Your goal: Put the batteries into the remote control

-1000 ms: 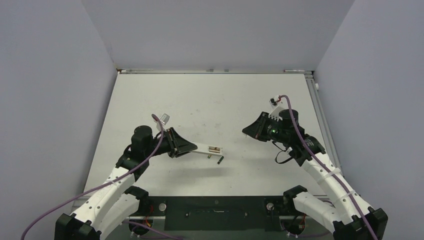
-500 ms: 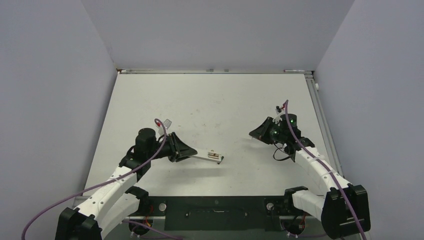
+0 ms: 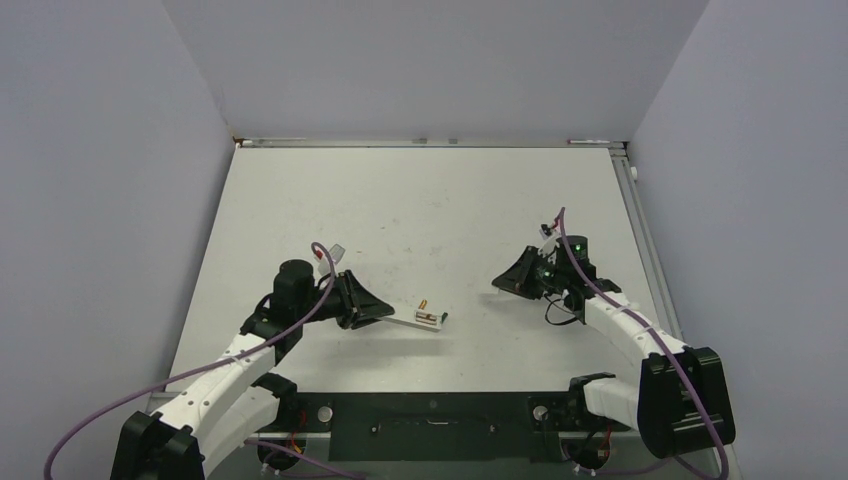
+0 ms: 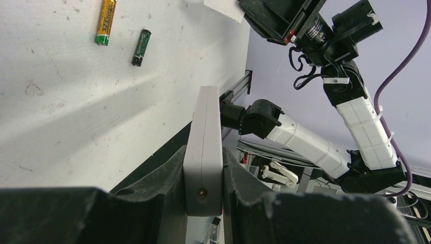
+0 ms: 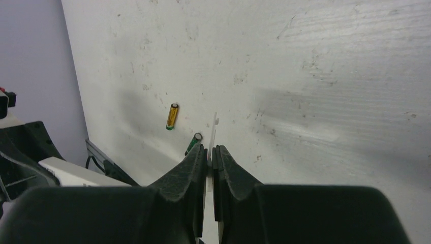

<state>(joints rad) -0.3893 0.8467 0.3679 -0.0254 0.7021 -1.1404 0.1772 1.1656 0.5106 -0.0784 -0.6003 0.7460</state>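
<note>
Next, I release the remote control from my left gripper on the white table (image 3: 411,349) (image 4: 90,148) between the batteries and the black base plate.
My left gripper (image 4: 204,158) is shut on the near end of the remote control (image 4: 206,117), a slim white bar held on edge well above the table. From the top, the left gripper (image 3: 385,312) points right and the remote control (image 3: 428,319) sticks out of it. Two batteries lie on the table past its tip: a gold one (image 4: 105,21) (image 3: 424,303) and a dark green one (image 4: 141,47) (image 3: 442,318). My right gripper (image 5: 210,151) (image 3: 500,284) is shut on a thin white plate (image 5: 214,127), its edge pointing towards the gold battery (image 5: 172,116) and the dark battery (image 5: 193,143).
The black base plate (image 3: 430,420) runs along the near edge between the arm bases. A metal rail (image 3: 640,230) lines the table's right side, and grey walls close in the left, back and right.
The right arm has folded lower and drawn its gripper down and nearer its base. The left gripper has carried the remote a little towards the near edge. Both grips are unchanged.
</note>
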